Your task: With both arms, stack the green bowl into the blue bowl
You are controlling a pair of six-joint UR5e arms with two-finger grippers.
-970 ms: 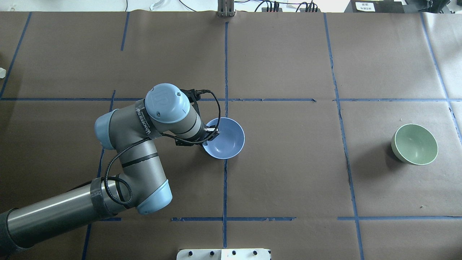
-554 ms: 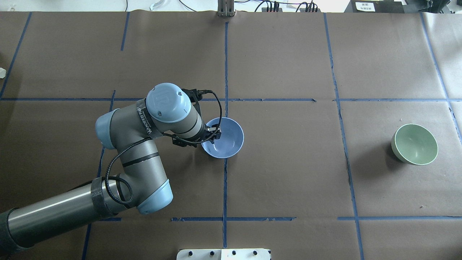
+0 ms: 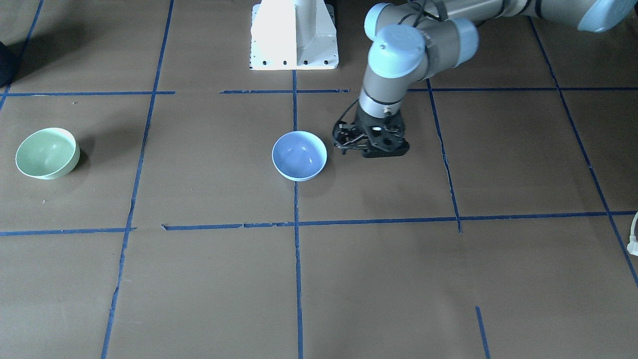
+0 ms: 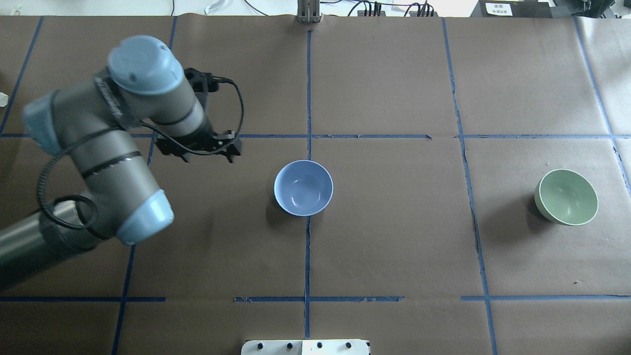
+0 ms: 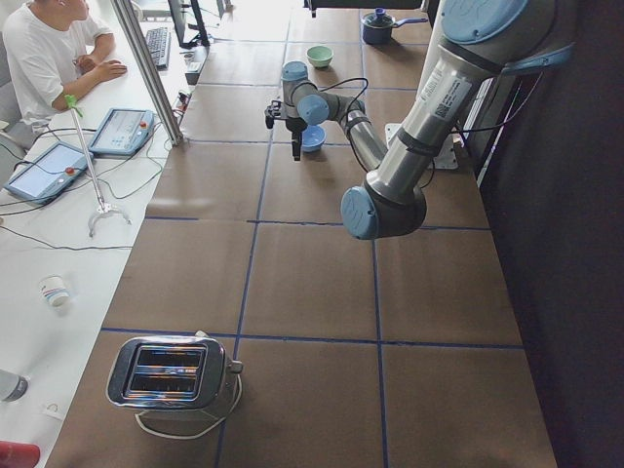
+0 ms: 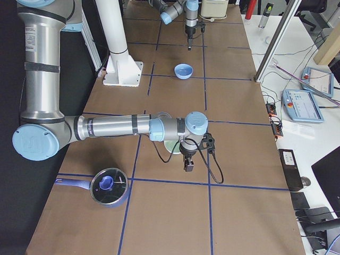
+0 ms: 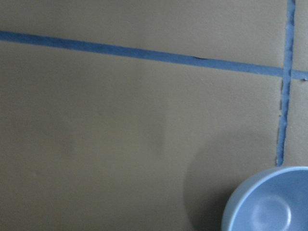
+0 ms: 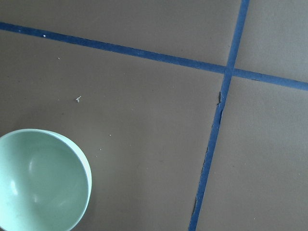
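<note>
Next, I move my right gripper to the green bowl's rim (image 3: 20, 147) (image 8: 90, 189), on the side farthest from the blue bowl, and close it there.
The blue bowl (image 4: 303, 188) stands upright and empty at the table's middle; it also shows in the front view (image 3: 299, 154) and the left wrist view (image 7: 269, 202). My left gripper (image 4: 208, 154) is open and empty, raised to the bowl's left and clear of it. The green bowl (image 4: 566, 196) stands upright far to the right and also shows in the right wrist view (image 8: 38, 183). My right gripper (image 6: 188, 162) shows only in the exterior right view, hovering just beside the green bowl (image 6: 170, 147). I cannot tell whether it is open or shut.
A white base pedestal (image 3: 294, 35) stands at the robot's edge. A lidded blue pot (image 6: 109, 186) sits near the table's right end and a toaster (image 5: 171, 372) at its left end. An operator (image 5: 49, 49) sits at a side desk.
My left gripper has let go of the blue bowl's rim and moved up and away to the left. The blue bowl stays put on the table. The green bowl has not moved.
</note>
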